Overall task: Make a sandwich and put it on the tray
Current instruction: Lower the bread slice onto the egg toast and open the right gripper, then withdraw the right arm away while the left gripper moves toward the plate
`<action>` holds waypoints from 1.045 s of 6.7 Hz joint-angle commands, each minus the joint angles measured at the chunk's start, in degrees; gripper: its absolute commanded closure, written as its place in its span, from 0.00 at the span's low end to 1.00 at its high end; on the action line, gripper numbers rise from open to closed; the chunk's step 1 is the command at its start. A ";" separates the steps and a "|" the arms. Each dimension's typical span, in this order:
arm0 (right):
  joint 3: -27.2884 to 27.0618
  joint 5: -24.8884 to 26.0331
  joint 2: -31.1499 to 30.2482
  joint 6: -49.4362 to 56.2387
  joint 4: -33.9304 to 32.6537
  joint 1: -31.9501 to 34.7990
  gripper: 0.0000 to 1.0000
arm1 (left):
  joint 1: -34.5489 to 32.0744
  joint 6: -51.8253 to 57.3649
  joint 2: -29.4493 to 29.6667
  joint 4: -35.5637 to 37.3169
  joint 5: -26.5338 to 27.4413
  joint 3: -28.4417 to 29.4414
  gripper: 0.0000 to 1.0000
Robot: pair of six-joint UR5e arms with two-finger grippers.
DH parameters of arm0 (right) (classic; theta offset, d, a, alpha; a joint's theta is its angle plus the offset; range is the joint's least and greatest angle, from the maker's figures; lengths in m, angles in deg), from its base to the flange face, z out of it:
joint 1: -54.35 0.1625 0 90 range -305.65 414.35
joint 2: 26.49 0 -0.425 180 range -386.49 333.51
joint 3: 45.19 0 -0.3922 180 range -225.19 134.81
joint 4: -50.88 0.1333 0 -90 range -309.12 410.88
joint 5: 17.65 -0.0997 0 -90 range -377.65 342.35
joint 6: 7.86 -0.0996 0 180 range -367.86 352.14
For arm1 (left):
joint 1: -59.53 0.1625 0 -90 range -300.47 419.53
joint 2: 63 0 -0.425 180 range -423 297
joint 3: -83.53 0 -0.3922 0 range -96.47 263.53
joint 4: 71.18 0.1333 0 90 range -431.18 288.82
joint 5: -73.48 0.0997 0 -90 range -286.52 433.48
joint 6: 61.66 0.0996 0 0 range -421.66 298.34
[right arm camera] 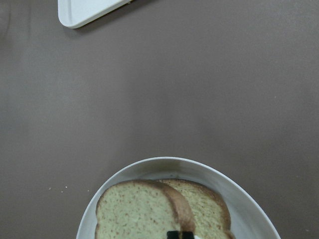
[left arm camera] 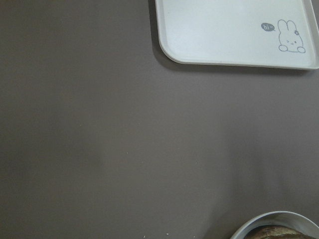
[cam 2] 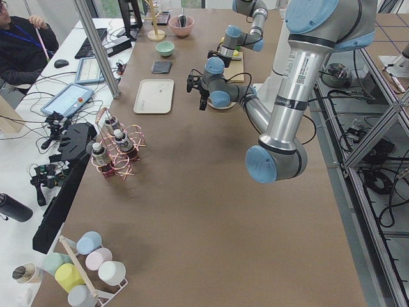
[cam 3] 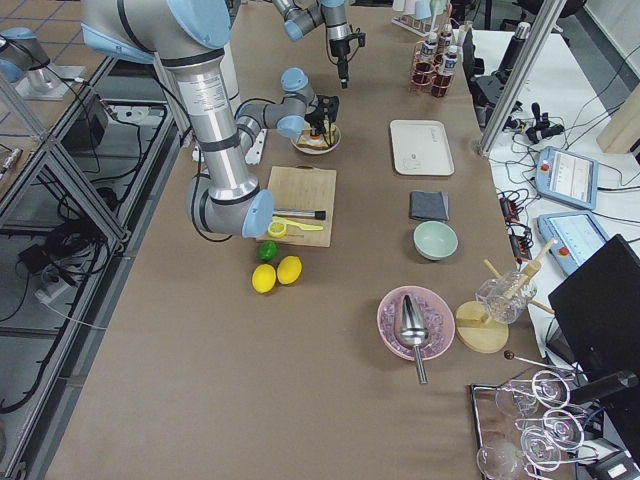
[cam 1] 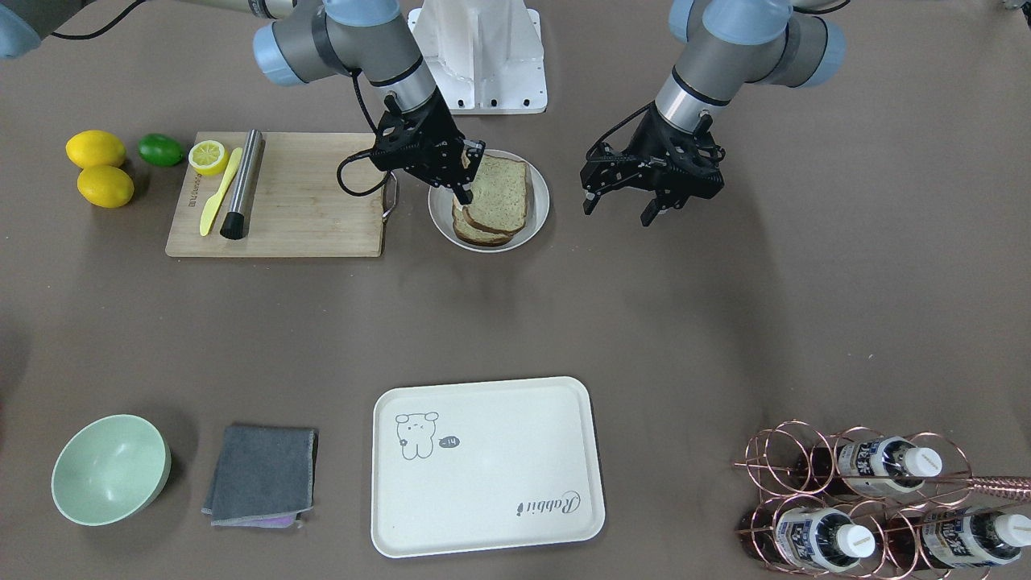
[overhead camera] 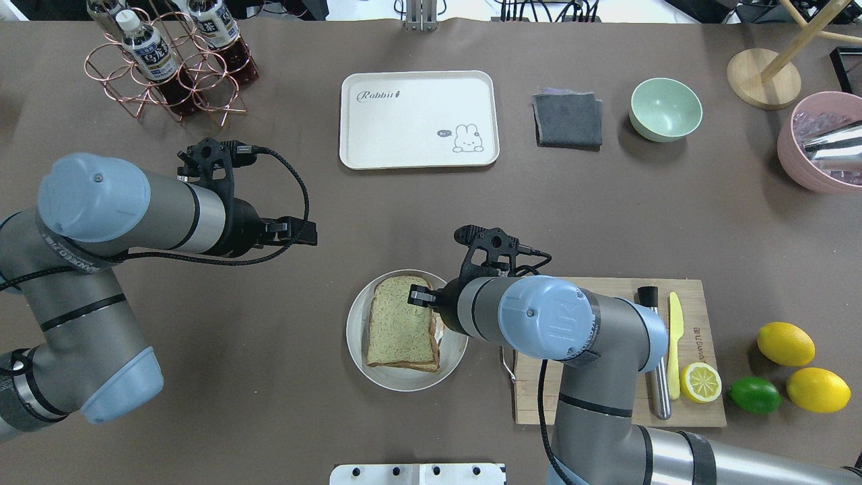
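Observation:
I need to close my left gripper on the rim (cam 1: 548, 197) of the round grey-white plate, at the side that faces away from the wooden cutting board.
The sandwich (cam 1: 499, 201) lies on a round grey-white plate (cam 1: 538, 192): two speckled brown-crusted bread slices, the top one shifted off the lower one, with the egg almost hidden between them. My right gripper (cam 1: 467, 181) is down at the top slice's edge, its fingertips (right arm camera: 174, 234) together on it in the right wrist view. My left gripper (cam 1: 618, 211) hovers open and empty beside the plate. The cream-white tray (cam 1: 483, 475), with its bunny drawing and "Rabbit" script, lies bare at the table's far side from the robot. The tray also shows in the overhead view (overhead camera: 417, 101).
A wooden cutting board (cam 1: 306, 209) beside the plate holds a yellow knife, a steel tube and a half lemon. Two lemons and a lime lie beyond it. A green bowl (cam 1: 109, 467), a grey cloth (cam 1: 262, 475) and a copper bottle rack (cam 1: 870, 499) flank the tray.

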 commanded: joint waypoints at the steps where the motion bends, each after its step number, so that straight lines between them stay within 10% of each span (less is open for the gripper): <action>1: -0.15 0.08 -0.63 3.59 0.01 0.12 0.01 | 0.07 0.00 0.17 0.00 0.03 0.22 0.03; 5: -3.23 -11.11 -4.66 5.71 -1.57 10.36 0.00 | 0.85 -0.08 0.26 0.00 0.03 0.13 0.02; 7: -3.49 -16.76 -4.85 18.76 -12.76 18.18 0.00 | 2.96 -0.08 0.95 -0.18 0.55 0.31 0.02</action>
